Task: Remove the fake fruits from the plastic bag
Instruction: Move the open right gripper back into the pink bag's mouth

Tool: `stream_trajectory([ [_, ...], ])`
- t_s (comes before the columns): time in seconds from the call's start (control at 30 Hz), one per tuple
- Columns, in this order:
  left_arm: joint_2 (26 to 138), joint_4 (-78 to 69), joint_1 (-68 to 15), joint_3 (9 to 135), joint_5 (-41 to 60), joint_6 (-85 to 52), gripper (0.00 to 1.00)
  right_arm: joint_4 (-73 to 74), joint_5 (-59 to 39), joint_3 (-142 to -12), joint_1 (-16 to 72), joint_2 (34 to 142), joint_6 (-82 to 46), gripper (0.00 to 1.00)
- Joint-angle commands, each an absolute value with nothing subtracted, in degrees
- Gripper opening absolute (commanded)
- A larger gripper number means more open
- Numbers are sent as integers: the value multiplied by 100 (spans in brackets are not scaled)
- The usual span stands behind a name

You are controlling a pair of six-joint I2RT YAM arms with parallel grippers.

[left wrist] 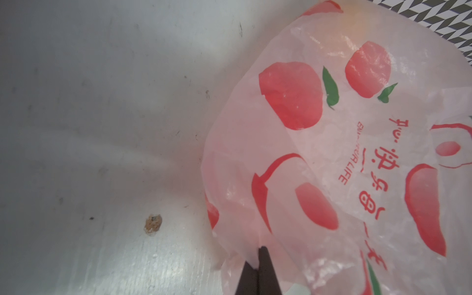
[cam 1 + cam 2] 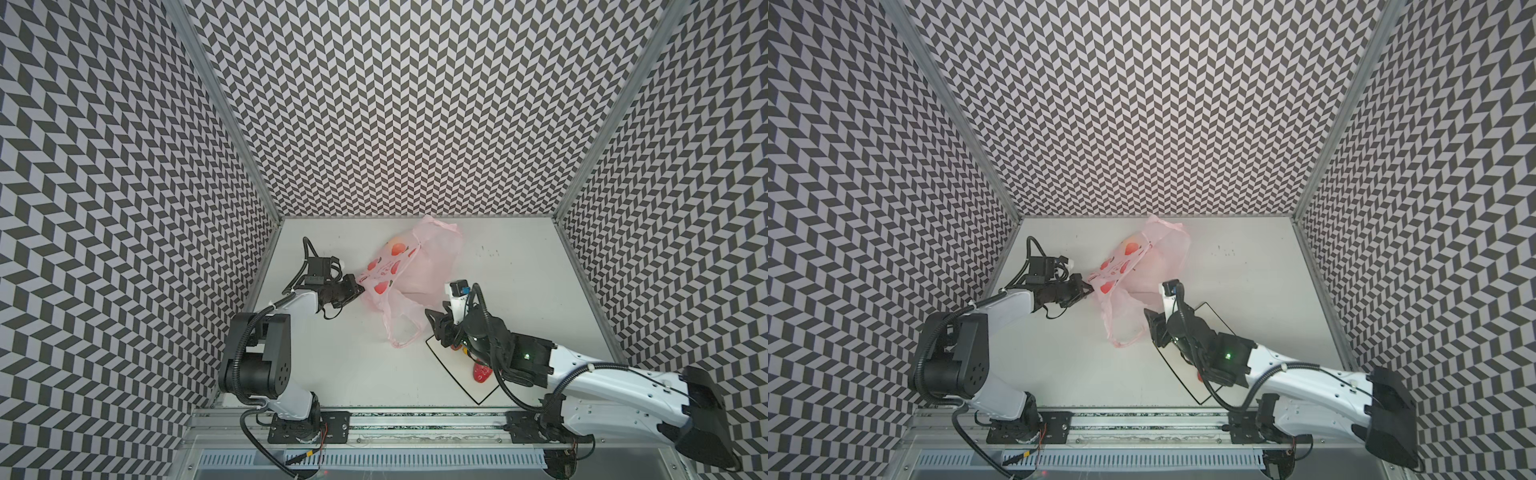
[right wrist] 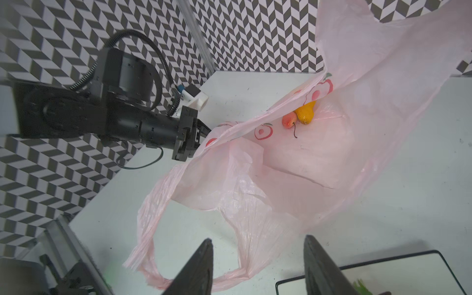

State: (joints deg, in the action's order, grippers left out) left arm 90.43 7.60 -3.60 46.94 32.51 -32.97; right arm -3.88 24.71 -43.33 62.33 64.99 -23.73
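My left gripper is holding the bag's side fold, away from the pear and cherry deep inside, so I should grab the bag's rim nearer them (image 2: 406,260) and lift it.
The pale-pink plastic bag (image 2: 419,270) (image 2: 1144,272) lies crumpled mid-table, and my left gripper (image 2: 360,291) (image 2: 1090,286) holds its left edge up. The left wrist view shows those jaws (image 1: 258,251) shut on a fold of the bag (image 1: 332,153). In the right wrist view the bag's mouth (image 3: 332,158) gapes, with a yellow pear (image 3: 305,113) and a small red stemmed cherry (image 3: 289,120) inside. My right gripper (image 2: 432,320) (image 2: 1152,320) (image 3: 258,240) is open and empty just above the bag's loop handle (image 3: 153,229). A red strawberry (image 2: 482,372) lies on the board, partly hidden under my right arm.
A white black-edged square board (image 2: 461,382) (image 2: 1185,374) (image 3: 383,275) lies at the front right beneath my right wrist. Patterned walls close in the table at left, right and back. The left arm's body (image 3: 127,122) stands at the front left.
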Motion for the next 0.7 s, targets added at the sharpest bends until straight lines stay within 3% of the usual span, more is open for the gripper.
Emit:
stream_trajectory([
  [0.0, 9000, 772, -325, 4842, 3330, -3266, 0, 341, 2271, -4681, 5924, 7069, -2321, 48],
  [0.2, 8998, 770, -334, 4837, 3352, -3272, 0, 618, 1774, -5462, 5180, 8394, -2423, 42],
  [0.47, 9009, 782, -328, 4895, 3384, -3283, 1, -177, 913, -7069, 4358, 10380, -2673, 41],
  [0.53, 8979, 804, -334, 4906, 3352, -3269, 12, -206, 760, -7319, 4222, 10718, -2752, 40],
  [0.67, 8739, 1091, -334, 5002, 3020, -3128, 55, -60, 366, -7654, 4012, 11169, -2926, 41],
])
